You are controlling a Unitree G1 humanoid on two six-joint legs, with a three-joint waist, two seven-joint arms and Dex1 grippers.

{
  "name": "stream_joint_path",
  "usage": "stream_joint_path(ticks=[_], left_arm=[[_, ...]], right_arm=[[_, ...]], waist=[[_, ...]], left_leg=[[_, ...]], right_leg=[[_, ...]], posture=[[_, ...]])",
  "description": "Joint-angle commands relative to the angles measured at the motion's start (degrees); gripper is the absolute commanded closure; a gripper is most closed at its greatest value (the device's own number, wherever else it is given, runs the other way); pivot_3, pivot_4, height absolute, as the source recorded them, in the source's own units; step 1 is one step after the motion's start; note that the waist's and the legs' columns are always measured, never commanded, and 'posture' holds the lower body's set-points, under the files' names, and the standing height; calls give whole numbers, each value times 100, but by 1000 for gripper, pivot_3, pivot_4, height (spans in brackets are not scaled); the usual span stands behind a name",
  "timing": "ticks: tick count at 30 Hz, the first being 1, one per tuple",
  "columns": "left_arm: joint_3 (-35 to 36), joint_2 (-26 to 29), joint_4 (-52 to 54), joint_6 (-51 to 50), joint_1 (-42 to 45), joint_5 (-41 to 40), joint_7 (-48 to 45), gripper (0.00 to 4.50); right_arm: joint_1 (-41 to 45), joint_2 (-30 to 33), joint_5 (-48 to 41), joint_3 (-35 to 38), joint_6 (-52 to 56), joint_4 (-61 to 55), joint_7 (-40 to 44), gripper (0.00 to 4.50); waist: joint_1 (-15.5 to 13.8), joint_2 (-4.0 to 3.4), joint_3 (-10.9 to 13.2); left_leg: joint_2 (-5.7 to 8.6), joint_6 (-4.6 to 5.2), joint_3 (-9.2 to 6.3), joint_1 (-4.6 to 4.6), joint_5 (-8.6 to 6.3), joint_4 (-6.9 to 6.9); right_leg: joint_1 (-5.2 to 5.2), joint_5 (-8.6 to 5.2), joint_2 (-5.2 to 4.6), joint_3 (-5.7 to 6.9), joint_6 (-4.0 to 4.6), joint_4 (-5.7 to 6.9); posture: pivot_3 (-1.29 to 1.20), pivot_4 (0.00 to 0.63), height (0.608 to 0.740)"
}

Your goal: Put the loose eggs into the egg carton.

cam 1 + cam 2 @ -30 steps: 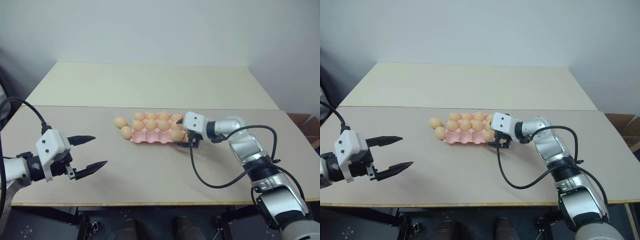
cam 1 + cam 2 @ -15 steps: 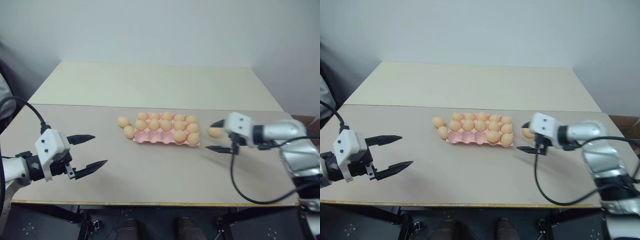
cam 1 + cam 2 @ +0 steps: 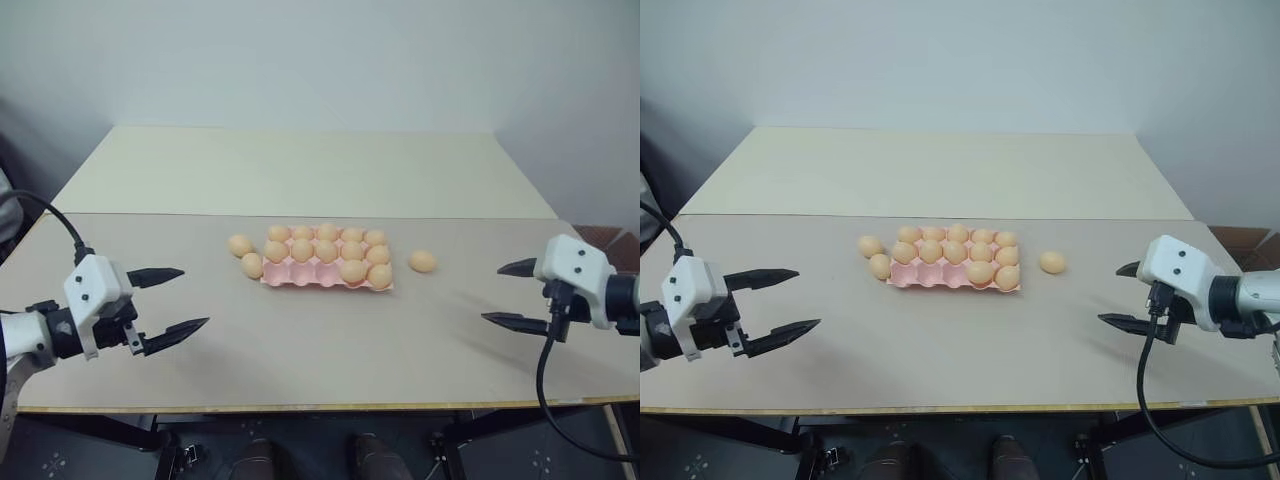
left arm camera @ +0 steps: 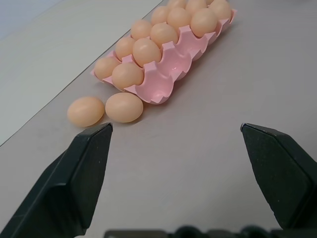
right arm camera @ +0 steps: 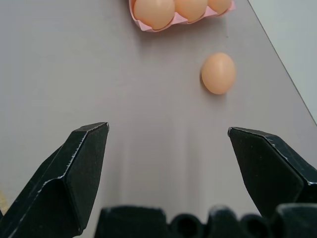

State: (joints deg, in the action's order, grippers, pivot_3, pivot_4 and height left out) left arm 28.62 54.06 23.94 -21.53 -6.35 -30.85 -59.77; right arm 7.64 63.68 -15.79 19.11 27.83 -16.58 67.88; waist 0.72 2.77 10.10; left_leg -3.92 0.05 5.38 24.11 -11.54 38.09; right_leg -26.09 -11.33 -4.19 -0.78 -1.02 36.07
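Observation:
The lone egg lies apart from the pair beside the pink egg carton, so my right gripper will next close around the middle of the lone egg (image 3: 422,261) (image 5: 218,74).
The pink egg carton (image 3: 300,277) lies mid-table with several tan eggs in its cells; some front cells (image 4: 168,57) are bare. Two loose eggs (image 3: 239,245) (image 3: 252,265) rest against its left end, and the left wrist view shows this pair (image 4: 85,110) (image 4: 124,107) side by side. A third loose egg (image 3: 422,261) (image 5: 218,73) lies alone to the right of the carton. My left gripper (image 3: 195,297) hovers open and empty, well to the left of the carton. Far to the right, my right gripper (image 3: 492,293) also stands open and empty, apart from the lone egg.
The carton sits on a grey-beige table whose front edge (image 3: 320,405) runs near both grippers. A second, paler table (image 3: 300,170) adjoins behind. A black cable (image 3: 545,385) hangs from the right wrist.
My right gripper has pulled away from the carton's right end, far to the right and nearer the front edge, uncovering the lone egg. The left gripper has kept still.

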Motion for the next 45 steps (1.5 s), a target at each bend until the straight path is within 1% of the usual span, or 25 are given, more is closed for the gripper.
stream_joint_path(ticks=[1,4,6,9,12,16,20,25,30,32,35,38,43,44,45], left_arm=[[62,88,55,95,109,-1,-36,0],[46,71,89,82,124,12,-9,0],[40,57,120,67,126,18,9,0],[24,42,172,38,126,17,39,0],[-4,27,209,22,122,25,70,0],[-58,21,288,-30,129,6,123,0],[-46,22,330,-85,133,-17,164,0],[17,-20,389,-137,27,-33,204,0],[29,-25,421,-151,-17,-48,243,0],[26,-21,422,-155,-20,-53,249,0],[2,-11,398,-141,-11,-32,252,0],[-2,23,389,-158,-21,-4,249,0],[26,18,419,-210,-35,-7,279,0],[33,20,422,-219,-36,-4,280,0],[37,21,425,-226,-36,-1,281,0]], right_arm=[[5,139,-60,254,-11,-120,-100,30],[263,14,-39,56,-47,30,-337,30],[601,-120,56,-240,-82,219,-575,30],[1452,-496,268,-882,61,745,-987,30],[2088,-870,401,-1368,94,1302,-1124,30],[2897,-1512,814,-2035,-256,2437,-1359,30],[3550,-1985,1121,-2333,-493,3517,-1599,30],[3974,-2246,1395,-2595,-877,4427,-1517,30],[4173,-2465,1518,-2731,-1316,5123,-1324,30],[4242,-2567,1650,-2791,-1576,5424,-1401,30],[4368,-2701,1665,-2792,-1666,5735,-1303,30],[4399,-2753,1764,-2809,-1852,5919,-1356,639],[4401,-2764,1919,-2826,-1982,6017,-1468,2380],[4400,-2759,1931,-2817,-1973,6009,-1471,2616],[4401,-2757,1940,-2809,-1965,6006,-1470,2616]], waist=[[0,0,0],[4,0,0],[21,0,0],[55,0,0],[47,0,0],[30,0,0],[13,-1,0],[17,-1,1],[32,-1,1],[36,-2,1],[51,-2,1],[54,-2,1],[53,-2,1],[53,-2,1],[53,-2,1]], left_leg=[[0,0,0,0,0,0],[0,0,0,2,0,0],[0,0,1,2,0,0],[-2,0,1,-2,0,0],[-2,1,1,3,1,0],[0,3,1,12,1,-4],[2,3,1,16,2,-4],[1,4,0,16,2,-4],[-2,4,0,15,2,-4],[-3,4,-1,13,2,-4],[-3,4,-1,12,2,-4],[-4,4,-2,13,2,-4],[-4,3,-2,13,2,-4],[-4,3,-2,13,2,-4],[-4,3,-2,12,2,-4]], right_leg=[[0,0,0,0,0,0],[-1,0,0,0,0,-1],[-2,0,0,-1,-1,-2],[-1,0,3,-3,0,-1],[-6,1,5,-4,2,0],[-9,13,5,-3,19,-3],[-9,24,6,-3,27,-4],[-8,25,6,-2,28,-3],[-8,35,11,-3,17,-1],[-8,35,13,-3,16,0],[-8,35,14,-4,17,1],[-8,41,15,-3,10,1],[-8,43,14,-4,9,1],[-8,43,14,-3,9,1],[-8,42,15,-3,9,2]], posture=[[0,150,740],[0,150,740],[0,150,740],[0,150,740],[0,150,740],[0,150,740],[0,150,740],[0,150,740],[0,150,740],[0,150,740],[0,150,740],[0,150,740],[0,150,740],[0,150,740],[0,150,740]])
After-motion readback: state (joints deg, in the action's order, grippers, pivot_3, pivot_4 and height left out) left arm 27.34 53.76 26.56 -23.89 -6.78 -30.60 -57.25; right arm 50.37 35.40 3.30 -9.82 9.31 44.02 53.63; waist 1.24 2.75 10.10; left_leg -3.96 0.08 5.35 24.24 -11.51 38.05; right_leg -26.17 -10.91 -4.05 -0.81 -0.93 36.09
